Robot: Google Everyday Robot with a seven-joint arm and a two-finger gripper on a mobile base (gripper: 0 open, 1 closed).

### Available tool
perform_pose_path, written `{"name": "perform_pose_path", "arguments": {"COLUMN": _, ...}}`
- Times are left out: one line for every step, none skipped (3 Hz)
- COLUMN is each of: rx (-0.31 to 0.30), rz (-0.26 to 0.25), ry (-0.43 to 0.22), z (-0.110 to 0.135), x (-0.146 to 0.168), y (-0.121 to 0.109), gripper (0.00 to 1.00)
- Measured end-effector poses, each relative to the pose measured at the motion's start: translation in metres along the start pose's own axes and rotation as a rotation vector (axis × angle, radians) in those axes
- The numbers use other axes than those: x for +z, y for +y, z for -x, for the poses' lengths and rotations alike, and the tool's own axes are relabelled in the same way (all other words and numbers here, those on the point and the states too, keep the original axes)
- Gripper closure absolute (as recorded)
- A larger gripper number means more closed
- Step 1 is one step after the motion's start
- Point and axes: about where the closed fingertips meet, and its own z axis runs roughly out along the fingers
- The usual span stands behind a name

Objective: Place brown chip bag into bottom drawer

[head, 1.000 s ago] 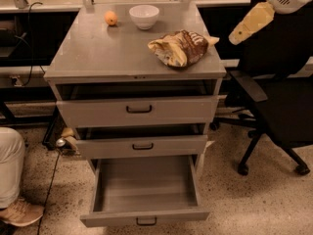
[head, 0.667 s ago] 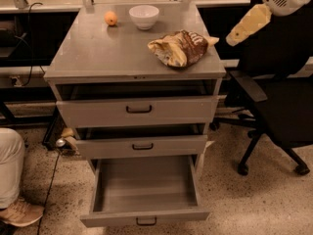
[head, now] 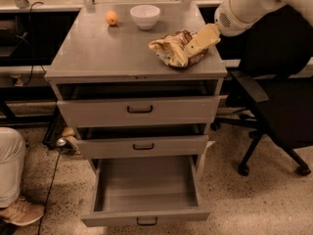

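Observation:
The robot's gripper should next move in over the crumpled middle [head: 180, 50] of the brown chip bag on the cabinet top and close there.
The brown chip bag [head: 167, 51] lies crumpled on the right side of the grey cabinet top [head: 102, 53], near its front right corner. My gripper [head: 192, 47] reaches in from the upper right on a white arm. Its tan tip lies over the right part of the bag, at or just above it. The bottom drawer [head: 145, 217] is pulled wide open below, with an empty grey inside and a small dark handle on its front.
A white bowl [head: 145, 16] and a small orange fruit [head: 112, 17] sit at the back of the top. The top drawer [head: 139, 110] and middle drawer [head: 143, 146] stand slightly out. A black office chair [head: 279, 106] is at the right. A person's leg and shoe [head: 17, 209] are at the lower left.
My gripper has moved left and down, from beside the cabinet's right edge to over the chip bag. The bag and the drawers have not moved.

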Motion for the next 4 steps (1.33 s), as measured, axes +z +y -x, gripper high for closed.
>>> {"name": "perform_pose_path", "arguments": {"rx": 0.045, "rz": 0.03, "ry": -0.009, "z": 0.021, "x": 0.034, "y": 0.022, "gripper": 0.0}}
{"name": "perform_pose_path", "arguments": {"rx": 0.093, "rz": 0.016, "ry": 0.015, "z": 0.043, "x": 0.065, "y": 0.042, "gripper": 0.0}}
{"name": "perform_pose_path", "arguments": {"rx": 0.106, "rz": 0.003, "ry": 0.029, "z": 0.055, "x": 0.075, "y": 0.055, "gripper": 0.0}}
{"name": "perform_pose_path", "arguments": {"rx": 0.11, "rz": -0.001, "ry": 0.061, "z": 0.06, "x": 0.099, "y": 0.065, "gripper": 0.0}}
